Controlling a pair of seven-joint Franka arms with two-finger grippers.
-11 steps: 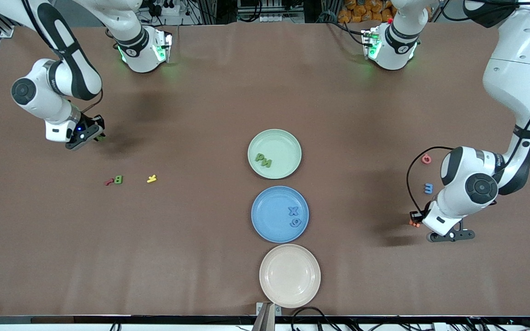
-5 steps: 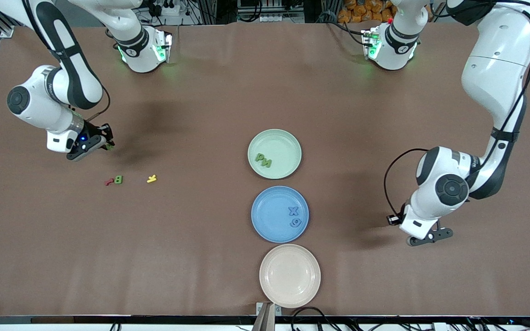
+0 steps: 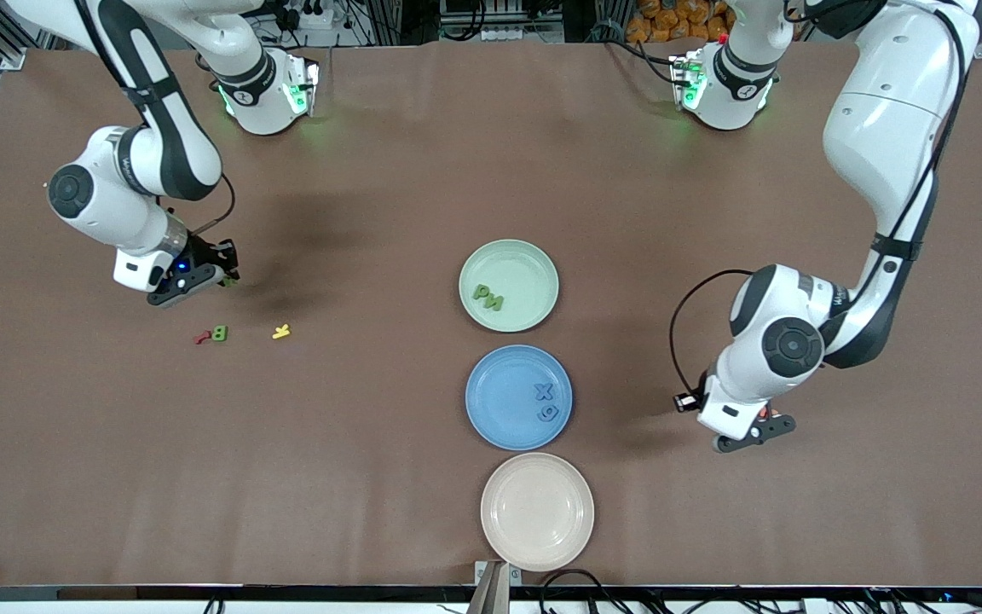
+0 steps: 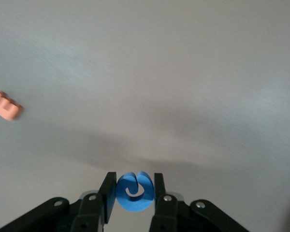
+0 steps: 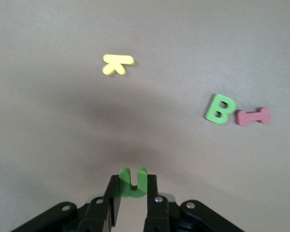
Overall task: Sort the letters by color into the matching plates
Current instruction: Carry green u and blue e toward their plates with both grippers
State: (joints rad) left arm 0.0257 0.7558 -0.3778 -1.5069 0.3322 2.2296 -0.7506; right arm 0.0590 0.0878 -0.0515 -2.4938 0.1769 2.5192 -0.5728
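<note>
Next, the left gripper releases the curled blue letter, now held over bare table, on the blue plate's side (image 3: pixel 520 370) nearest the mint green plate.
My right gripper (image 3: pixel 227 275) (image 5: pixel 133 188) is shut on a green U letter (image 5: pixel 133 180) and holds it over bare table, toward the right arm's end. A green B (image 3: pixel 219 333) (image 5: pixel 220 108) lies on the table near it. My left gripper (image 3: pixel 685 401) (image 4: pixel 134 187) is shut on a curled blue letter (image 4: pixel 134 193) over bare table, beside the blue plate (image 3: pixel 495 401). That plate holds two blue letters (image 3: pixel 545 402). The mint green plate (image 3: pixel 529 264) holds two green letters (image 3: pixel 488 296). The left arm hides the table under it.
A red piece (image 3: pixel 202 338) (image 5: pixel 253 116) touches the green B, and a yellow piece (image 3: pixel 281 332) (image 5: pixel 117 63) lies beside them. An orange piece (image 4: pixel 6 105) lies on the table near the left gripper. A cream plate (image 3: pixel 537 546) sits nearest the front camera.
The left arm has carried the blue letter toward the plates, away from the orange piece. The right arm has moved toward the plates with the green U held.
</note>
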